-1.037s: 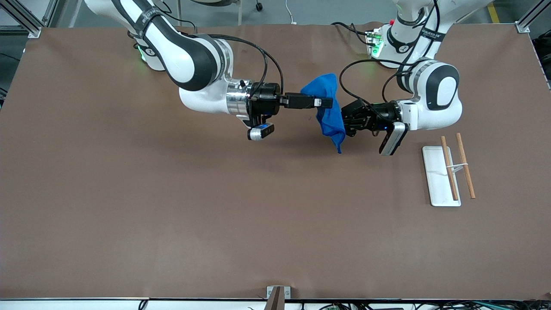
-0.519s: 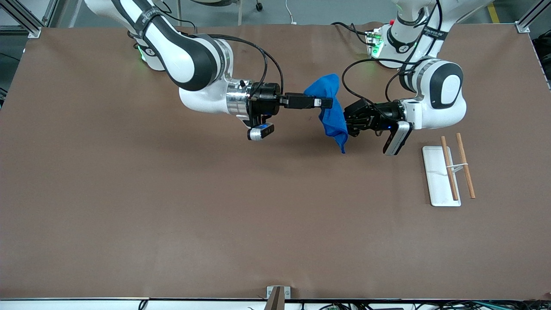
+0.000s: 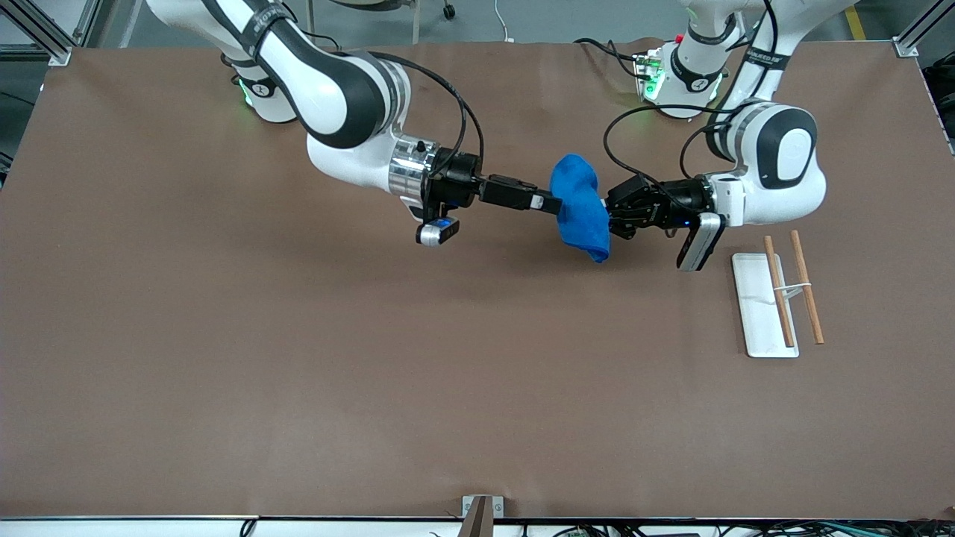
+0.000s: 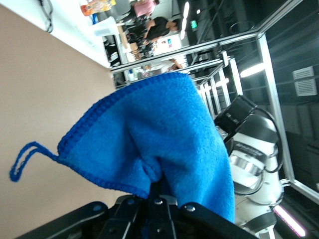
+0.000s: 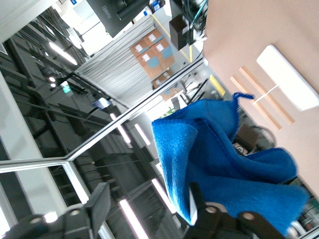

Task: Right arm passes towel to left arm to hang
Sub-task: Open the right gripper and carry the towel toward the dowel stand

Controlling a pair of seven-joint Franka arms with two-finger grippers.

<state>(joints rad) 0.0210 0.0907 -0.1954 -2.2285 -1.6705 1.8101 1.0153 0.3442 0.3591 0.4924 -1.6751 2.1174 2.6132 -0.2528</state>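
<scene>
Next, I release the blue towel from my left gripper, draped across the two wooden rods [image 3: 782, 287] above the white rack base.
The bright blue towel [image 3: 580, 211] hangs bunched in the air over the table's middle, between the two grippers. My left gripper [image 3: 612, 217] is shut on it; in the left wrist view the towel [image 4: 159, 124] spills out from the pinched jaws of the left gripper [image 4: 157, 188], and its small loop [image 4: 22, 159] dangles free. My right gripper [image 3: 550, 203] stands open beside the towel. In the right wrist view the right gripper [image 5: 148, 201] has its fingers wide apart, and the towel [image 5: 229, 159] lies against one finger [image 5: 197, 199] only.
A white rack base [image 3: 755, 313] with two wooden rods [image 3: 807, 296] stands toward the left arm's end of the table, nearer to the front camera than the left gripper. The rack [image 5: 286, 77] also shows in the right wrist view. Brown tabletop lies all around.
The right gripper has opened and let go of the towel. The left arm has drawn the towel toward its own end of the table, and the cloth now hangs more bunched.
</scene>
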